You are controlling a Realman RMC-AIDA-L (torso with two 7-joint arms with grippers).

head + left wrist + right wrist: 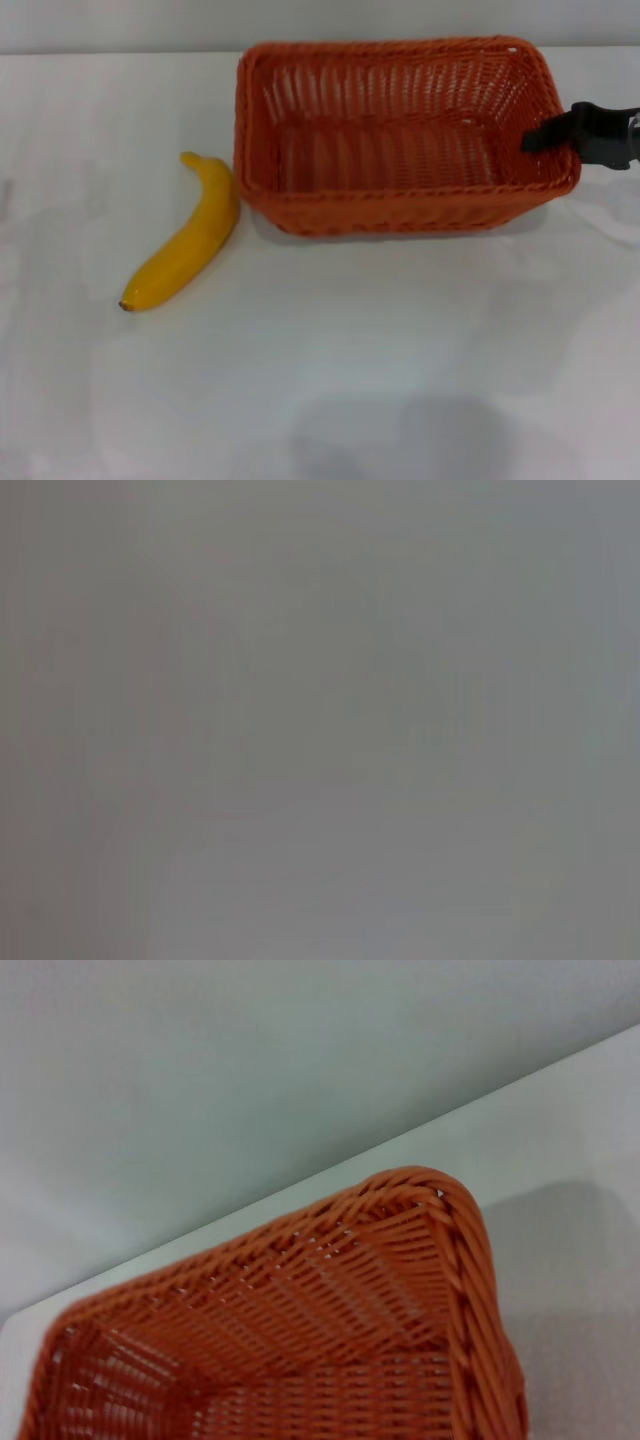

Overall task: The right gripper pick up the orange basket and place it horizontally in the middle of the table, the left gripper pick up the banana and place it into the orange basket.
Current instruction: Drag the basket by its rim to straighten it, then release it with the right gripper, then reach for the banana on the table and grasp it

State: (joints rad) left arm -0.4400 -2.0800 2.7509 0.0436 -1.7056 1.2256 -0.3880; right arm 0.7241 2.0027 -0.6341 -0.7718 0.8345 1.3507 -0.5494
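Note:
The middle of the yellow banana (199, 237), between its stem and its dark end, is the part my left gripper needs to close on.
The orange basket (400, 135) stands lengthwise across the far middle of the white table (380, 350), its open side up and nothing inside. My right gripper (560, 138) reaches in from the right and straddles the basket's right rim, one dark finger (540, 138) inside the wall, shut on the rim. The right wrist view looks down into the orange basket (330, 1340) from close by and shows one braided corner. The yellow banana (185, 240) lies on the table just left of the basket, with its dark tip toward me. My left gripper is out of view, and the left wrist view shows only plain grey.
The table's far edge (120, 52) runs just behind the basket, with a pale wall (250, 1070) beyond it. Bare white tabletop stretches in front of the basket and the banana.

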